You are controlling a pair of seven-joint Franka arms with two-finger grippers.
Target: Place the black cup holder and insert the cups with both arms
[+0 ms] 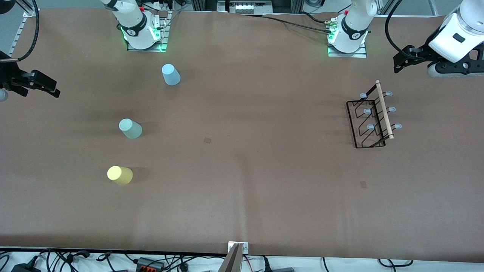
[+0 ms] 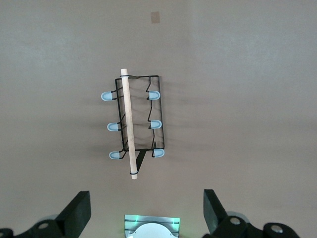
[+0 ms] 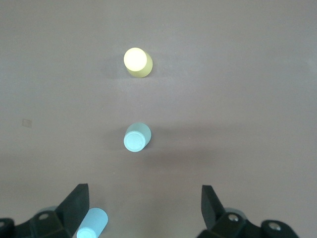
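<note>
The robot's left gripper should close on the black cup holder's wooden rod (image 1: 381, 96) (image 2: 132, 156), toward the end of the rod that is nearest the arm bases.
The black cup holder (image 1: 372, 119) (image 2: 136, 121) rests on the brown table toward the left arm's end, its wooden rod on top and pale pegs sticking out on both sides. Three cups stand upside down toward the right arm's end: light blue (image 1: 171, 74) (image 3: 91, 223), grey-green (image 1: 130, 128) (image 3: 136, 138) and yellow (image 1: 120, 175) (image 3: 137, 62), the yellow one nearest the front camera. My left gripper (image 1: 402, 62) (image 2: 146, 210) hangs open and empty in the air at the table's end, apart from the holder. My right gripper (image 1: 47, 86) (image 3: 143, 206) hangs open and empty over its own end.
The arm bases (image 1: 143, 36) (image 1: 348, 39) stand along the table's back edge. Two small tape marks (image 1: 207, 140) (image 1: 363, 184) lie on the cloth. A metal clamp (image 1: 238, 248) and loose cables sit at the front edge.
</note>
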